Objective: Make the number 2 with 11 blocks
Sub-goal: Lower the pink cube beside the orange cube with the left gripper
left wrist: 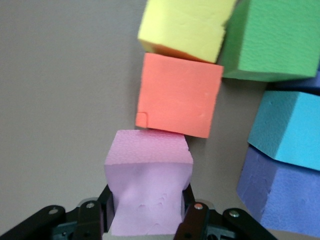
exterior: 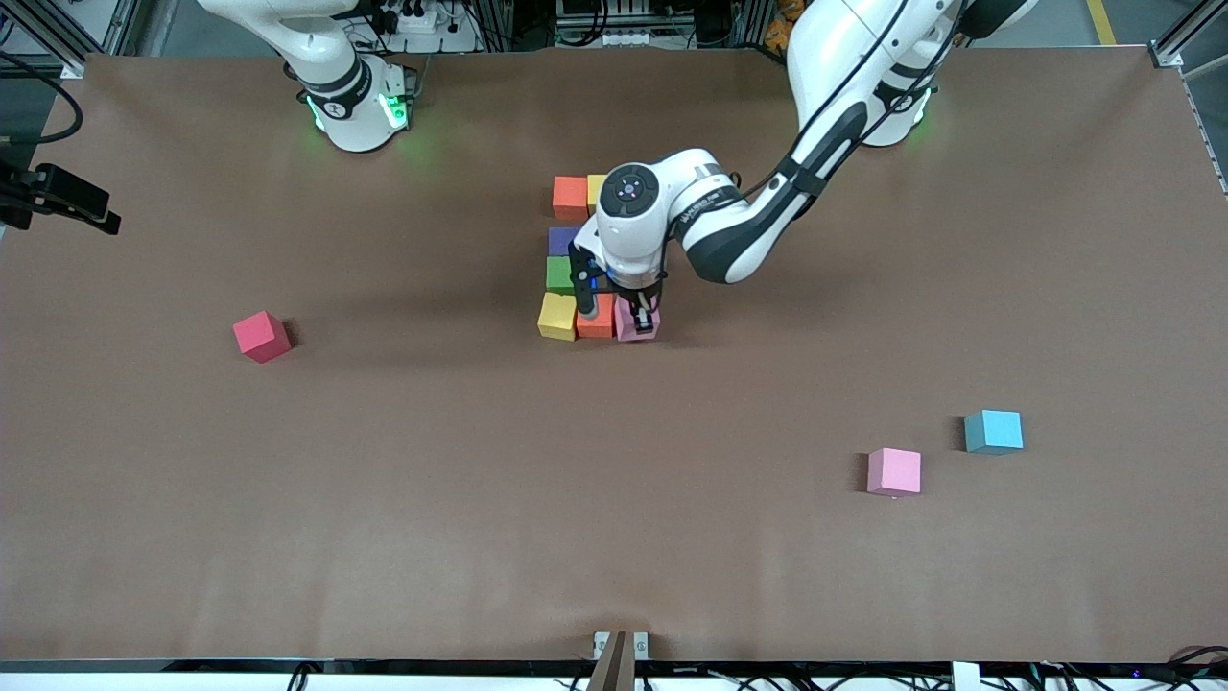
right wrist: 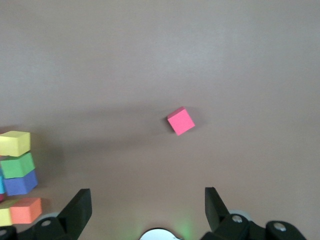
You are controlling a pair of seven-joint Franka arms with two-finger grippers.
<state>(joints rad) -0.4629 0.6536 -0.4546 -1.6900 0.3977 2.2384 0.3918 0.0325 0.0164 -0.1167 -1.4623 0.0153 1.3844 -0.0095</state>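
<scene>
Next, my left gripper lets go of the pink block flush point(exterior: 633, 317) point(left wrist: 167, 176) against the orange block beside the yellow one that is nearest the front camera.
In the middle of the table stands a tight cluster of blocks: orange point(exterior: 570, 197) and yellow point(exterior: 597, 192) nearest the robots, then purple point(exterior: 561, 240), green point(exterior: 559, 274), and a row of yellow point(exterior: 556, 317) and orange point(exterior: 595, 319) nearest the front camera. My left gripper point(exterior: 636, 321) is shut on a pink block point(left wrist: 148, 175) at the end of that row, beside the orange block point(left wrist: 179, 97) and touching its corner. A light blue block point(left wrist: 287, 127) also shows in the cluster. My right gripper point(right wrist: 147, 205) hangs open and empty, high above a crimson block point(right wrist: 180, 121).
Loose blocks lie apart from the cluster: the crimson one point(exterior: 261, 336) toward the right arm's end, a pink one point(exterior: 894, 471) and a light blue one point(exterior: 994, 431) toward the left arm's end, nearer the front camera. The right arm's base point(exterior: 355, 96) stands at the table's edge.
</scene>
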